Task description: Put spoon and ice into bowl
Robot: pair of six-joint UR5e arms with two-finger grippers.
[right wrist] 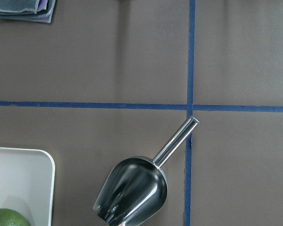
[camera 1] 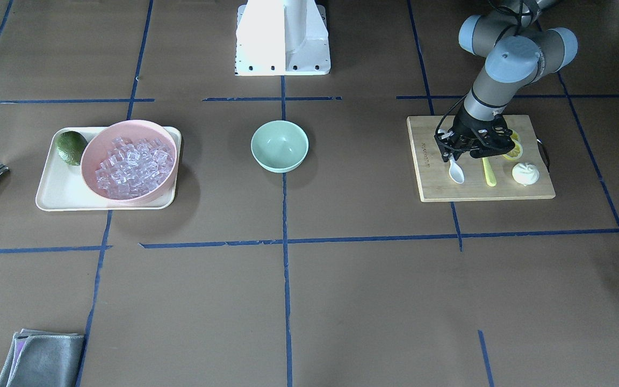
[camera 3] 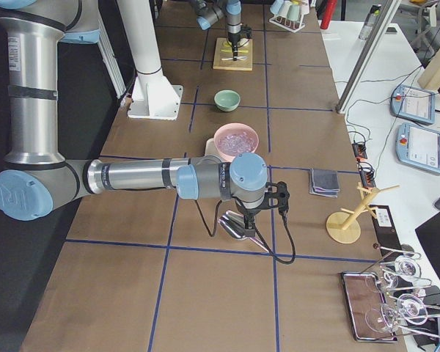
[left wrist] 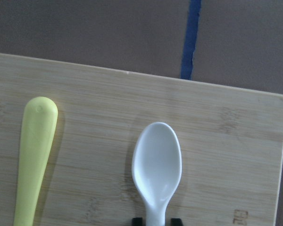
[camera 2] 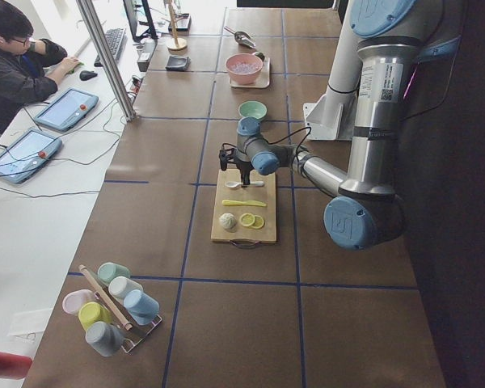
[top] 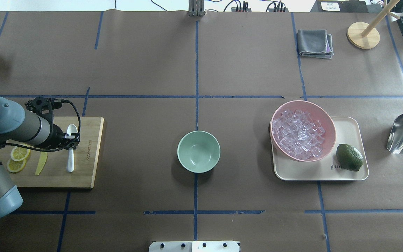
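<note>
Next, I release the white spoon from my left gripper inside the empty mint-green bowl [camera 1: 279, 146] at the table's centre.
The white spoon [left wrist: 157, 160] lies on the wooden cutting board [top: 86, 164] at the table's left. My left gripper [left wrist: 155, 220] is down on it, with its fingertips closing on both sides of the spoon's neck [top: 70, 147]. The mint-green bowl [top: 198, 151] stands empty at the table's centre. Clear ice cubes [top: 297, 134] fill the pink bowl [top: 330, 120] on the right. My right gripper [camera 3: 249, 216] hangs over a metal scoop [right wrist: 132, 193]; it shows only in the exterior right view, so I cannot tell its state.
A yellow-green knife [top: 41, 163], lemon slices [top: 18, 157] and a white bun [camera 1: 526, 173] share the board. The pink bowl and an avocado [top: 349, 157] sit on a cream tray [top: 348, 126]. A grey cloth [top: 315, 42] lies at the far right.
</note>
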